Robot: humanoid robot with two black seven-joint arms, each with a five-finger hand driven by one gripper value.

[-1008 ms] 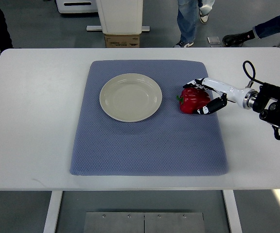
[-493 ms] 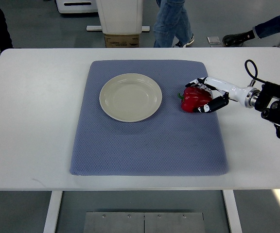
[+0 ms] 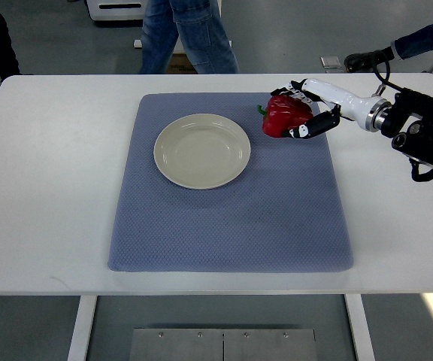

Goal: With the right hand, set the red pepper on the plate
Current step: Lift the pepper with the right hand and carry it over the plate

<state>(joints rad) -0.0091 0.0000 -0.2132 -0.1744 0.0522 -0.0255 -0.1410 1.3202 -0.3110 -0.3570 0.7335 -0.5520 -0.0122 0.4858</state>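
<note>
I will release the red pepper from my right gripper on the middle of the cream plate [image 3: 206,153].
My right hand [image 3: 299,113] is shut on the red pepper [image 3: 280,116] and holds it lifted above the blue mat [image 3: 231,210], near the mat's far right part. The pepper's green stem points left toward the cream plate [image 3: 201,150]. That plate sits bare on the mat's far left half, a short gap left of the pepper. The right arm [image 3: 419,131] comes in from the right edge. No left arm shows.
The mat lies on a white table [image 3: 43,188]. A person in jeans [image 3: 190,34] walks past the table's far side. Another person's arm [image 3: 427,37] and shoe show at the far right. A cardboard box sits on the floor behind.
My right hand lifted the pepper off the mat and carried it up and left toward the plate. The person in jeans walked from right to left behind the table.
</note>
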